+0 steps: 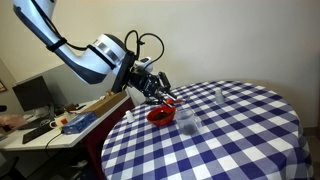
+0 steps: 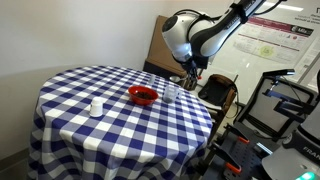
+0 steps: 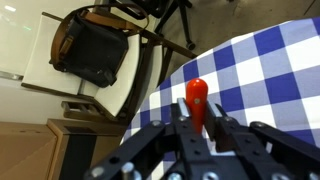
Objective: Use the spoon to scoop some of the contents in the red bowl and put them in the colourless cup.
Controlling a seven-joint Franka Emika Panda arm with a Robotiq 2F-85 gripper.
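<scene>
Next, my gripper lets go of the red-handled spoon, now just above the bowl and cup, in the red bowl (image 1: pixel 158 118) next to the colourless cup, with the spoon's handle over the bowl's rim.
The red bowl (image 1: pixel 159 116) (image 2: pixel 143 95) sits on the blue-and-white checked table near its edge. A colourless cup (image 1: pixel 186 120) (image 2: pixel 171 93) stands right beside the bowl. My gripper (image 1: pixel 157 92) (image 2: pixel 189 76) (image 3: pixel 197 128) hangs just above the bowl and cup, near the table edge. It is shut on the red spoon (image 3: pixel 197 98), whose handle shows between the fingers in the wrist view. The spoon's red tip (image 1: pixel 169 102) points sideways. The spoon's scoop end and the bowl's dark contents can be made out.
A second clear cup (image 1: pixel 218 95) stands farther in on the table; in an exterior view it looks white (image 2: pixel 96 106). A wooden chair with a black bag (image 3: pixel 95 50) stands beside the table under the arm. A desk with clutter (image 1: pixel 60 118) is next to the table.
</scene>
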